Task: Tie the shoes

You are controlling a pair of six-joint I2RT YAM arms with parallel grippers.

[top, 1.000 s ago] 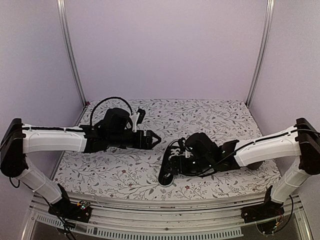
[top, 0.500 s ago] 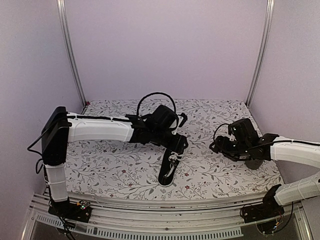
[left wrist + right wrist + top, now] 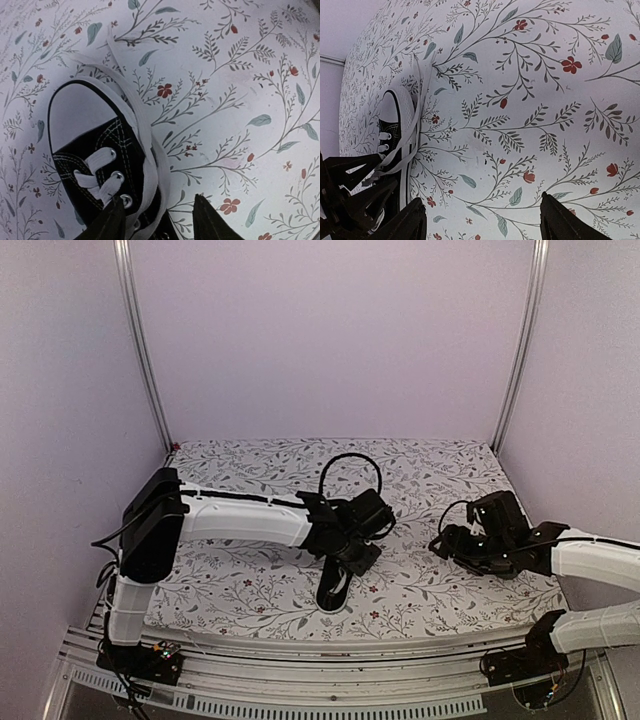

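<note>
Next, I move my right gripper next to the white lace's loose end (image 3: 387,514) (image 3: 427,75) beside the black sneaker's toe cap and close it there.
The black sneaker (image 3: 333,592) with a white toe cap and white laces lies at the front middle of the floral cloth, toe away from the near edge. My left gripper (image 3: 352,558) hangs over its laced part. In the left wrist view the sneaker (image 3: 90,150) sits at the lower left. The left gripper (image 3: 157,222) is open, with a loose white lace (image 3: 145,130) and the shoe's side between its jaws. My right gripper (image 3: 441,543) is open and empty, well to the right of the shoe. The right wrist view shows the right gripper (image 3: 485,222), the sneaker (image 3: 395,131) and its lace (image 3: 415,95).
The floral tablecloth (image 3: 240,580) covers the whole table. Purple walls and metal posts (image 3: 140,350) close the sides and back. The left arm (image 3: 240,520) stretches across the left half. The left gripper's dark fingers (image 3: 345,200) show at the lower left of the right wrist view.
The left arm has swung right, from left of the shoe to over its laces. The right arm has pulled back from the shoe to the right side.
</note>
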